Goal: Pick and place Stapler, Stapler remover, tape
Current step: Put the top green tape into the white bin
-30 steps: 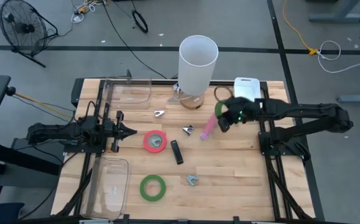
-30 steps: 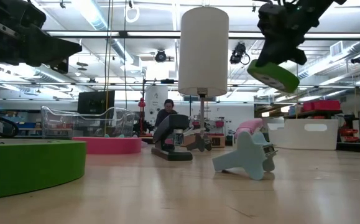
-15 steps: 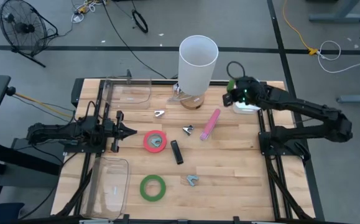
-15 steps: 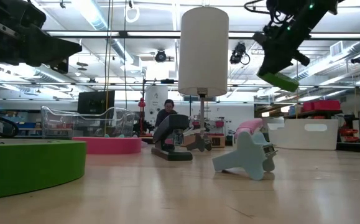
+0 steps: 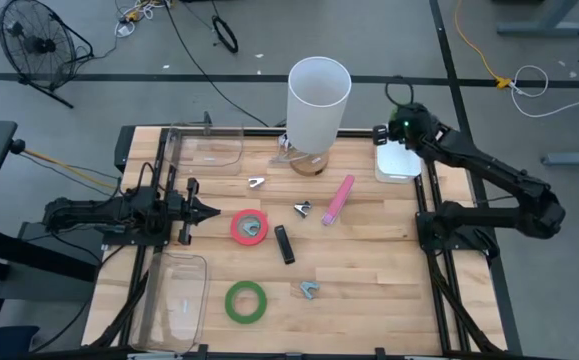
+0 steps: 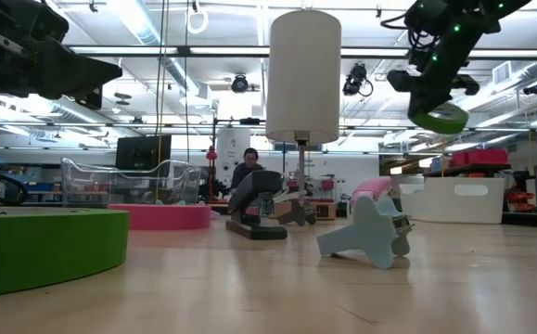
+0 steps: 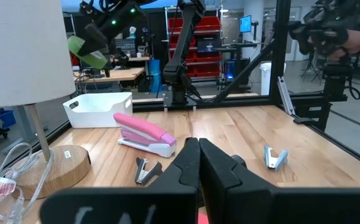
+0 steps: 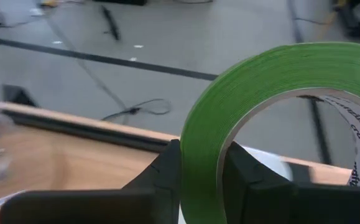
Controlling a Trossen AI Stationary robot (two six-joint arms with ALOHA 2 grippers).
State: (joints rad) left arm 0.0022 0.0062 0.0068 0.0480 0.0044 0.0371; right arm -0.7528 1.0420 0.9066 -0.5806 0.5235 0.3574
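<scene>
Next, I let go of the green tape ring with my right gripper inside the far half of the white tray (image 5: 393, 152) (image 8: 257, 166). The ring now hangs high over that tray.
A green tape ring (image 8: 242, 93) hangs high over the white tray (image 5: 399, 165) at the table's far right, with my right gripper (image 5: 401, 128) shut on it; it also shows in the low view (image 6: 440, 118). A red tape ring (image 5: 250, 227) and a second green one (image 5: 246, 301) lie flat on the wood. A pink stapler (image 5: 337, 200), a black stapler (image 5: 285, 244) and small staple removers (image 5: 302, 208) (image 5: 310, 290) lie mid-table. My left gripper (image 5: 209, 210) waits shut at the table's left. My right gripper pinches the ring's wall (image 8: 199, 146), one finger (image 8: 248, 177) inside the open centre and the other (image 8: 164, 171) outside. The fingers slant downward. The ring is lifted clear, tilted, hanging below the fingers above the white tray.
A tall white lamp (image 5: 318, 100) on a wooden foot stands at the far middle. Clear plastic bins sit at the far left (image 5: 209, 150) and near left (image 5: 179, 295). Another staple remover (image 5: 257, 183) lies near the lamp foot.
My right gripper has swung from above the pink stapler toward the table's far right corner, turning as it went, and now hangs over the white tray. The green tape ring has travelled with it, still held and clear of the table.
</scene>
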